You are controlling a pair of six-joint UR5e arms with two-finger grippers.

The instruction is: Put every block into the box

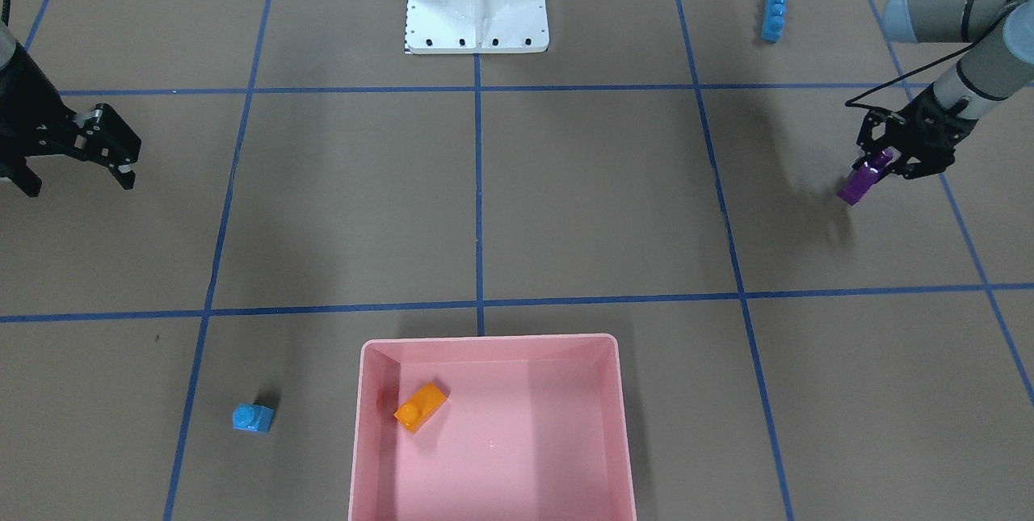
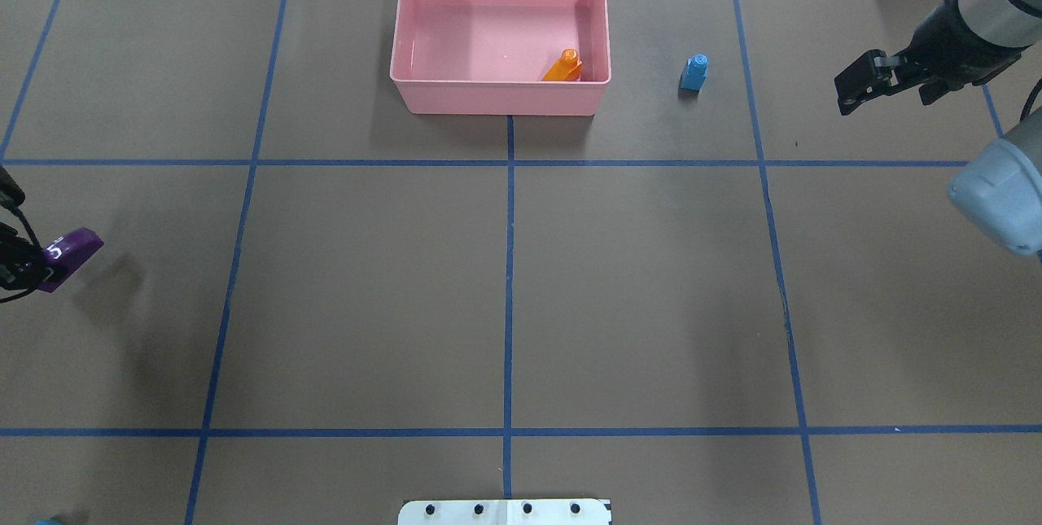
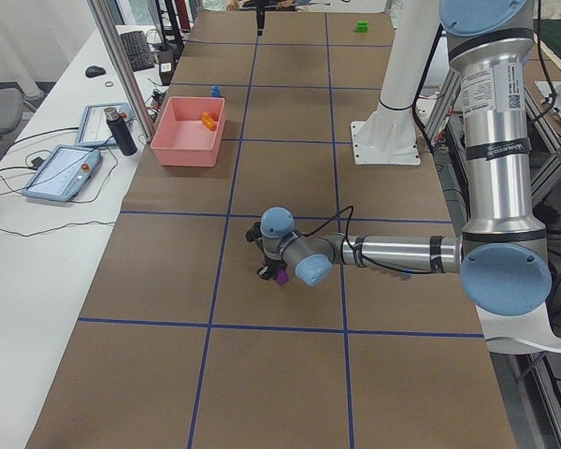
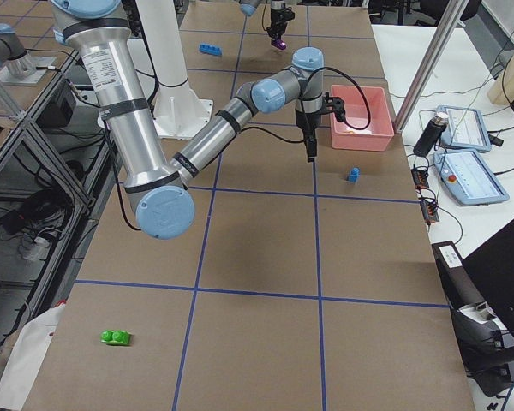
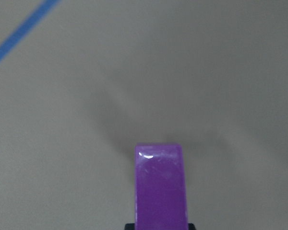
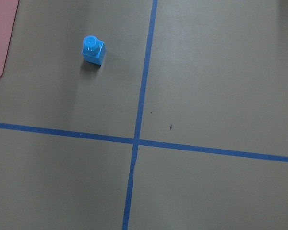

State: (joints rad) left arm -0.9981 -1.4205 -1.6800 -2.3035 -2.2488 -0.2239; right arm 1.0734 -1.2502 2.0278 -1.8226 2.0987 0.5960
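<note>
My left gripper is going to let go of the purple block, now held just above the table, inside the pink box, near the side of the box (image 1: 566,413) across from the orange block.
The pink box (image 1: 493,341) (image 2: 496,94) holds an orange block (image 1: 420,406) (image 2: 563,67) lying on its side. My left gripper (image 1: 880,161) (image 2: 32,264) is shut on the purple block (image 1: 858,184) (image 2: 72,252) (image 5: 161,187), held just above the table, far from the box. My right gripper (image 1: 77,182) (image 2: 887,102) hangs open and empty, not far from the light-blue single-stud block (image 1: 253,417) (image 2: 694,72) (image 6: 93,49), which stands beside the box. The long blue block (image 1: 774,11) (image 4: 210,49) lies near the left arm's side. A green block (image 4: 115,337) (image 3: 362,25) lies at the right end of the table.
The white robot base (image 1: 477,12) (image 2: 505,511) stands at the middle of the robot's edge. Blue tape lines cross the brown table. A side table with tablets (image 3: 61,173) and a dark bottle (image 3: 120,131) runs along the far edge behind the box.
</note>
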